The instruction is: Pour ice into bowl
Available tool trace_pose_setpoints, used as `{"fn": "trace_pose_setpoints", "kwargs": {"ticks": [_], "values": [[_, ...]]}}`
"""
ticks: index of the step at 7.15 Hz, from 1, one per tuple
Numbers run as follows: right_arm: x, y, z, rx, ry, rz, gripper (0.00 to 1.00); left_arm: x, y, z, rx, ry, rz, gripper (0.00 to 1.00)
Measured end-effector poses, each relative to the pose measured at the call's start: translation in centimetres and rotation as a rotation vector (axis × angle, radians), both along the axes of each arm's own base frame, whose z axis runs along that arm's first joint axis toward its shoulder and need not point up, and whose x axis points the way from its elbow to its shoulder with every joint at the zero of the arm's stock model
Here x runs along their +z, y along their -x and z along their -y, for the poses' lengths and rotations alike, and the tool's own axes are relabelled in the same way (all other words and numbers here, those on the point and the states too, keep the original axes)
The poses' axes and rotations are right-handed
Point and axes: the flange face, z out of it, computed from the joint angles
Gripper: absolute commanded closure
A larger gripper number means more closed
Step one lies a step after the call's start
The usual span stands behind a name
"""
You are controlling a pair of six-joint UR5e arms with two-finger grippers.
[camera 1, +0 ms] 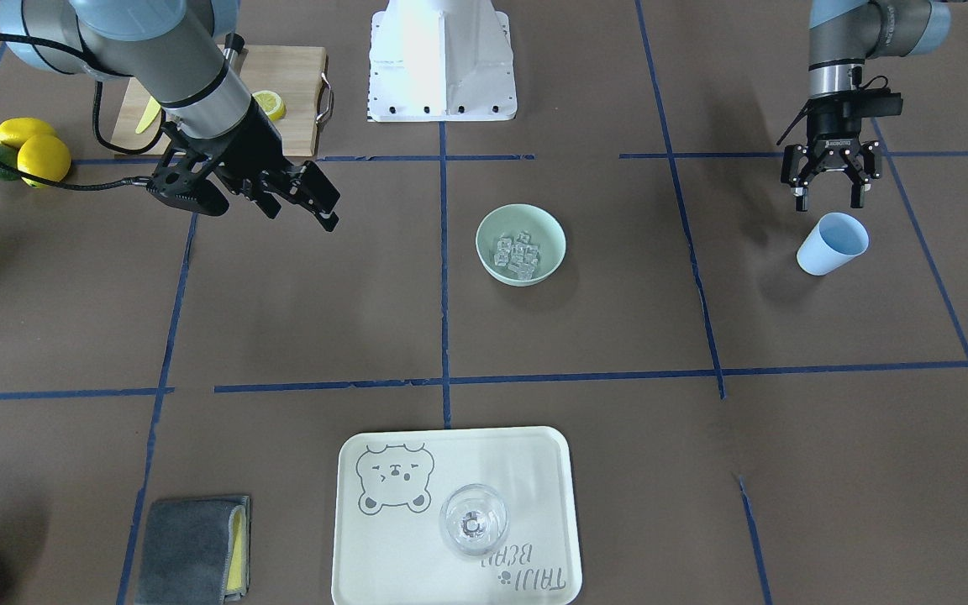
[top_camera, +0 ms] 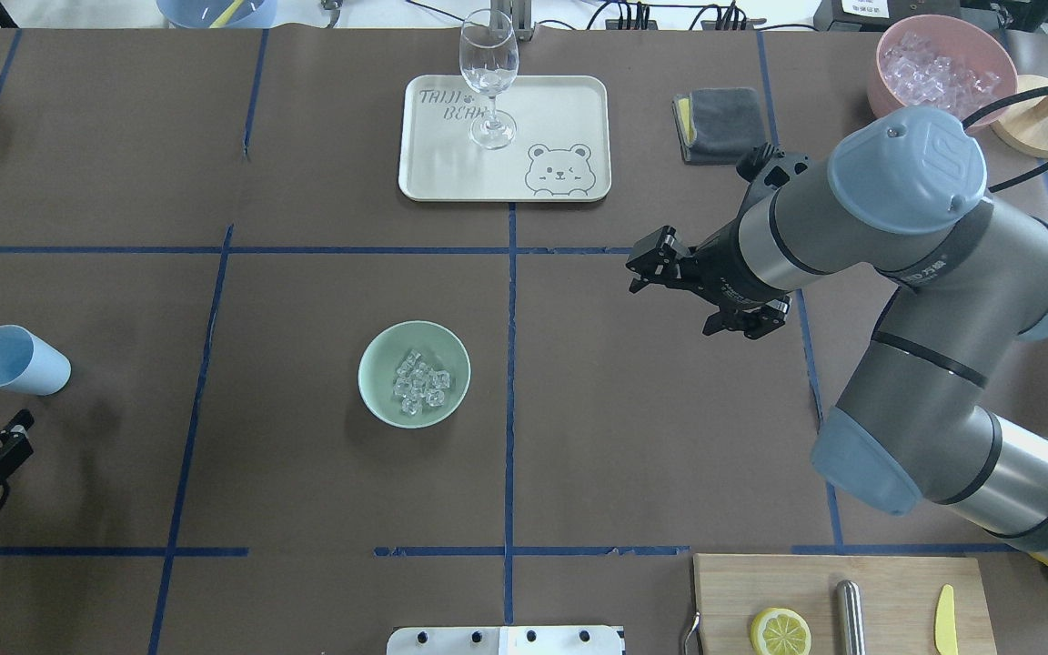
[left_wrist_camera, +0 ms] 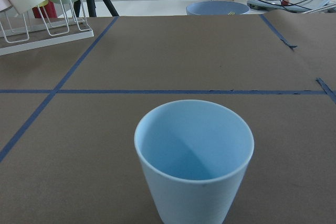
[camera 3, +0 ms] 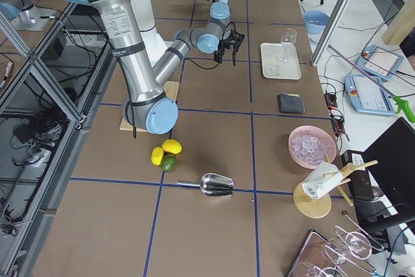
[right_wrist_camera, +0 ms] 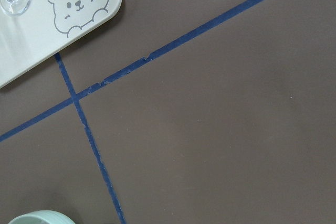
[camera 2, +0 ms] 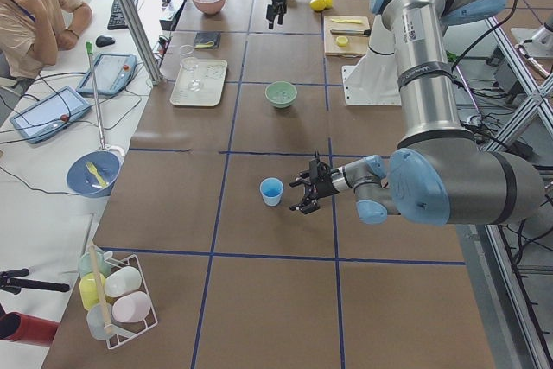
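Observation:
Next, my right gripper grips the rim of the mint-green bowl [camera 1: 480,243] on the side that faces away from the blue cup.
The mint-green bowl [camera 1: 551,227] stands at the middle of the table with the clear ice cubes [camera 1: 518,255] inside it; bowl [top_camera: 375,359] and ice [top_camera: 420,384] also show in the overhead view. The blue cup [camera 1: 833,244] stands upright and empty on the table; the left wrist view shows its bare inside [left_wrist_camera: 194,153]. My left gripper [camera 1: 828,202] is open and empty, just behind the cup and clear of it. My right gripper [top_camera: 639,273] is open and empty, in the air to the bowl's right. The bowl's rim [right_wrist_camera: 37,216] shows at the bottom of the right wrist view.
A white bear tray [top_camera: 569,100] with a wine glass [top_camera: 488,73] lies at the far side, a grey cloth [top_camera: 720,123] beside it. A pink bowl of crushed ice [top_camera: 942,68] is at the far right. A cutting board [top_camera: 888,600] with a lemon half [top_camera: 780,630] lies near my base.

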Motion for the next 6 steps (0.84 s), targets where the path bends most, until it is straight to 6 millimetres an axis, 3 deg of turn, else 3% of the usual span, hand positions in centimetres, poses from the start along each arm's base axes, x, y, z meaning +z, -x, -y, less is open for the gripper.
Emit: {"fn": "trace_pose_setpoints", "kwargs": {"ticks": [3,6], "values": [[-0.1,0.5,-0.4,-0.009,0.000,0.000,0.00,0.2,5.2,-0.6,0.113,-0.028,-0.001,0.00],[-1.6,4.5,-3.3,-0.023,-0.071,0.000,0.00,-0.1,10.3,1.3,0.135,-0.063,0.047,0.00]]}}
